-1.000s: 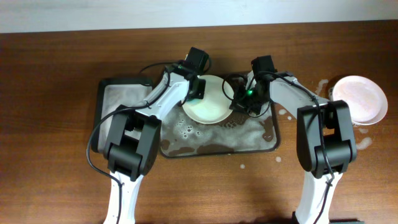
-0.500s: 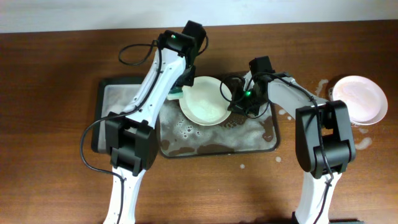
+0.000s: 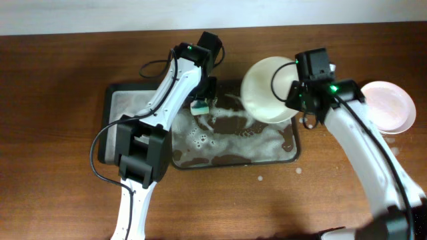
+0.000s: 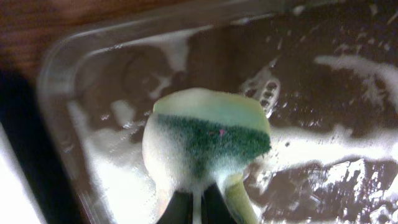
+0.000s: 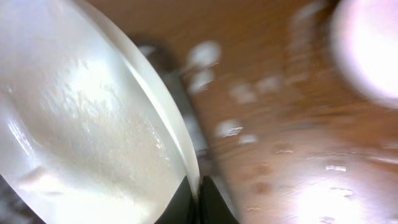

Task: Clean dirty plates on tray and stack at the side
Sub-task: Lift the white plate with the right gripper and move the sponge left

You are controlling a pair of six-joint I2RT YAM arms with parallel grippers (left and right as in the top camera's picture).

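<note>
Next, my left gripper lets go of the green and yellow sponge in the smaller foamy tray (image 3: 146,132), near the side of the big tray.
My right gripper (image 3: 291,93) is shut on the rim of a white plate (image 3: 267,89) and holds it lifted over the right end of the dark grey tray (image 3: 200,162). In the right wrist view the plate (image 5: 81,124) fills the left side, its rim pinched between my fingers (image 5: 198,198). My left gripper (image 3: 202,101) is shut on a foamy green and yellow sponge (image 4: 208,138) above the tray's back part (image 4: 56,62). A second, pale pink plate (image 3: 387,107) lies on the table at the right, also seen blurred in the right wrist view (image 5: 367,43).
A smaller tray (image 3: 123,100) with white foam adjoins the big tray's left side. Foam drops lie on the wooden table (image 3: 67,80) right of the tray (image 3: 299,171) and in the right wrist view (image 5: 230,127).
My right gripper has lifted the plate off the tray and carried it up and to the right. My left gripper with the sponge has come off the plate and now hangs over the tray.
</note>
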